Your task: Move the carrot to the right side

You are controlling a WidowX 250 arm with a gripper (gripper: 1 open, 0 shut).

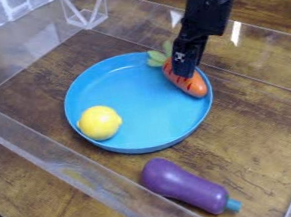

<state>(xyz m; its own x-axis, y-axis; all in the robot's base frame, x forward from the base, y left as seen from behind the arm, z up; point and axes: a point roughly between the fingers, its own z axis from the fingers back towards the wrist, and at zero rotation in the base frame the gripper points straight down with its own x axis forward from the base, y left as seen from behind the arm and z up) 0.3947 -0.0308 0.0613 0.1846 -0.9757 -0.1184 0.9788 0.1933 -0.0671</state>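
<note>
I have my gripper's fingers at the carrot's thick end by its green top, so I need to open them, move toward the carrot's tip and take the carrot's middle (187,83).
The orange carrot (194,82) lies on the right rim of the blue plate (134,102), its light green top (159,55) pointing to the back left. My gripper (184,63) points straight down over the carrot's upper half and hides part of it. The dark fingers sit right at the carrot, but I cannot make out the gap between them or whether they grip it.
A yellow lemon (99,122) rests on the plate's front left. A purple eggplant (186,186) lies on the wooden table in front of the plate. Clear plastic walls (32,146) border the left and back of the workspace.
</note>
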